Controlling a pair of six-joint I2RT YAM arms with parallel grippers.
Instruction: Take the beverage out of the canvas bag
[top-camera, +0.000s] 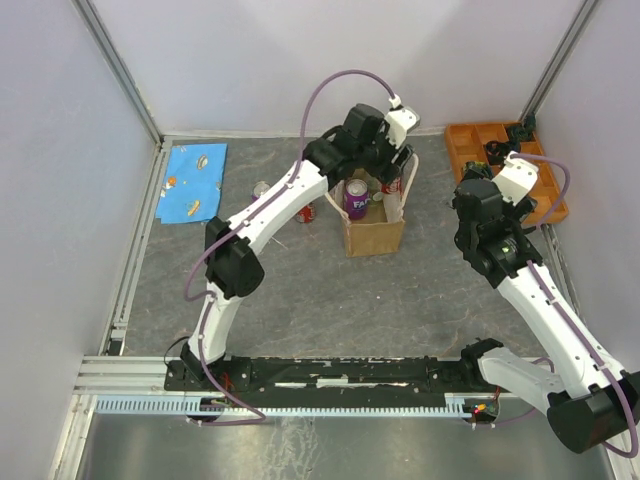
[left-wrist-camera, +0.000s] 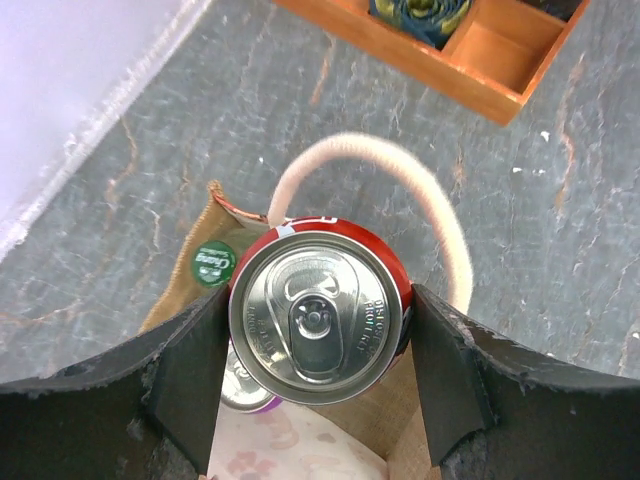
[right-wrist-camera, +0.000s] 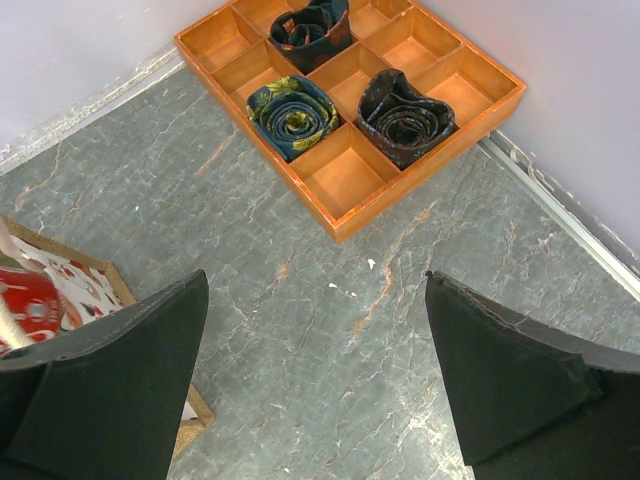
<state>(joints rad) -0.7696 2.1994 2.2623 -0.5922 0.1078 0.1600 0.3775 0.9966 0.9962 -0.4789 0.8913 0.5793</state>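
The red can will go down in front of the small can nearest the blue cloth (top-camera: 262, 245) from my left gripper.
The tan canvas bag (top-camera: 375, 232) stands upright at the table's middle back, its cream handle (left-wrist-camera: 400, 165) arching over the opening. My left gripper (top-camera: 385, 176) reaches down over the bag and is shut on a red can (left-wrist-camera: 315, 315), one finger (left-wrist-camera: 185, 370) on each side of it (left-wrist-camera: 318, 300). The can's silver top sits higher than a purple can (top-camera: 357, 197) in the bag beside it, whose top also shows in the left wrist view (left-wrist-camera: 240, 390). A green cap (left-wrist-camera: 213, 264) shows inside the bag. My right gripper (right-wrist-camera: 315, 370) is open and empty above bare table, right of the bag.
An orange compartment tray (top-camera: 470, 140) with rolled ties (right-wrist-camera: 293, 115) stands at the back right. A blue patterned cloth (top-camera: 195, 182) lies at the back left. Two small cans (top-camera: 262, 188) (top-camera: 307, 212) lie on the table left of the bag. Walls close the sides and back.
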